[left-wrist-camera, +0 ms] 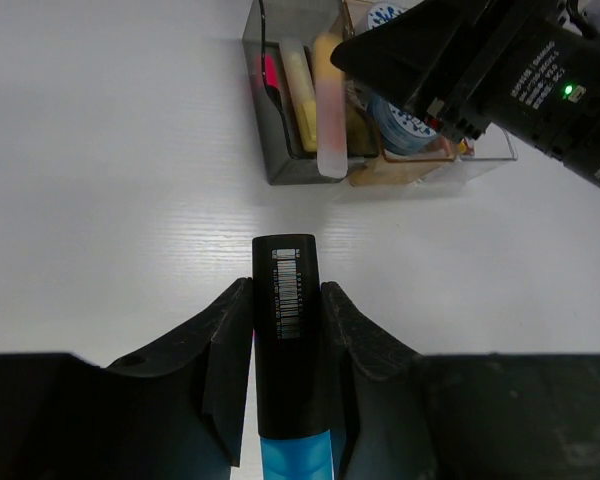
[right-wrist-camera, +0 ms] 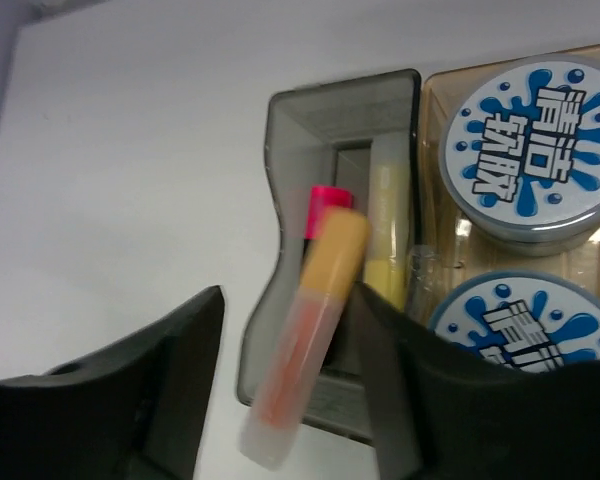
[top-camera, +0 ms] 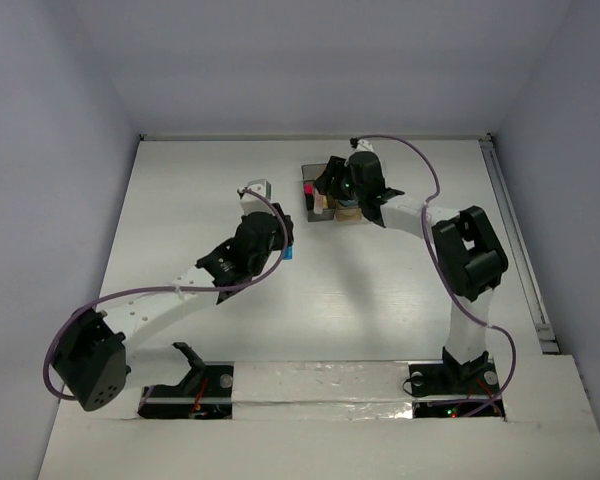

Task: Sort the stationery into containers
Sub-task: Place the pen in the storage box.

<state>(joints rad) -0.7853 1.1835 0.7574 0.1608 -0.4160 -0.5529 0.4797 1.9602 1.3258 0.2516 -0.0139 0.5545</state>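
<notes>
My left gripper has the blue highlighter. It will let go of it in the dark grey bin (top-camera: 324, 195) (left-wrist-camera: 332, 98), on the side next to the amber bin.
My left gripper (left-wrist-camera: 286, 292) is shut on a blue highlighter (left-wrist-camera: 284, 300) with a black barcoded cap and holds it above the table, short of the bins; it also shows in the top view (top-camera: 280, 245). My right gripper (right-wrist-camera: 290, 300) is open above the dark grey bin (right-wrist-camera: 280, 130). An orange highlighter (right-wrist-camera: 305, 350), blurred, leans between its jaws across that bin's near wall. A yellow highlighter (right-wrist-camera: 387, 220) and a pink one (right-wrist-camera: 325, 205) lie in the grey bin. Two blue-and-white discs (right-wrist-camera: 525, 150) sit in the amber bin (right-wrist-camera: 430, 90).
The three joined bins (top-camera: 325, 205) stand at the table's far middle, with the right arm (top-camera: 460, 250) reaching over them. The clear bin (left-wrist-camera: 490, 150) lies mostly under the right gripper's body (left-wrist-camera: 480, 60). A rail (top-camera: 515, 240) runs along the right table edge.
</notes>
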